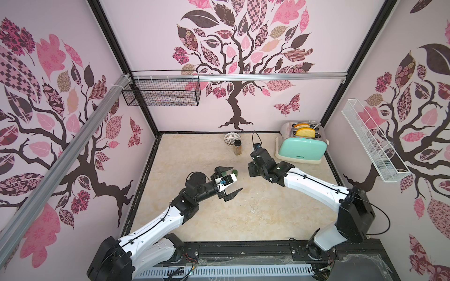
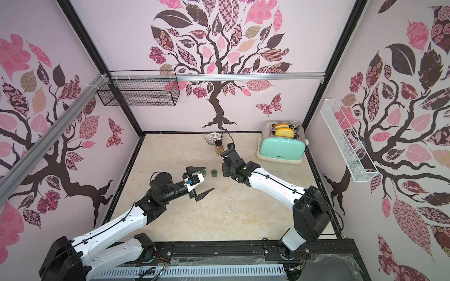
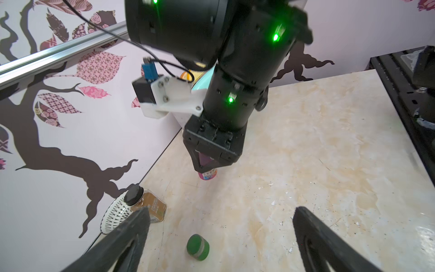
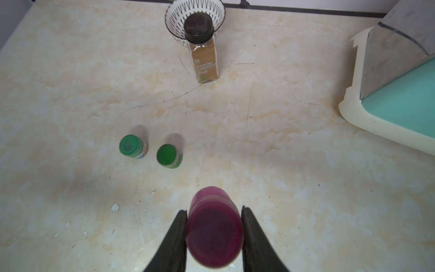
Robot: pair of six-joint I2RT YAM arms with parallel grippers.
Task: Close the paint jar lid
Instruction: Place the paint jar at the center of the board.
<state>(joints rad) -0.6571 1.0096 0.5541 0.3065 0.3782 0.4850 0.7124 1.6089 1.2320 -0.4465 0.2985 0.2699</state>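
Next, my right gripper sets the magenta paint jar down beside the small green paint pot. The jar will go on its toaster side point(image 1: 247, 173) point(image 4: 217, 165).
A magenta paint jar point(image 3: 208, 176) is held above the marble table. Its darker lid point(image 4: 214, 233) sits between the fingers of my right gripper point(image 4: 214, 210), which points straight down and is shut on it. In both top views the right wrist point(image 1: 258, 160) hides the jar. My left gripper point(image 3: 221, 209) is wide open and holds nothing, and it hovers high over the table point(image 2: 209, 178). A small green paint pot point(image 3: 198, 246) rests on the table below its spread fingers, touching neither. Left of it stands a second green pot point(image 4: 133, 146) with a label.
A ground cinnamon jar point(image 4: 203, 61) and a white slotted bowl point(image 4: 175, 16) stand at the back wall. A mint toaster point(image 1: 302, 146) with bread is at the back right. A black wire basket point(image 1: 160, 91) and a white wire shelf point(image 1: 372, 143) hang on the walls.
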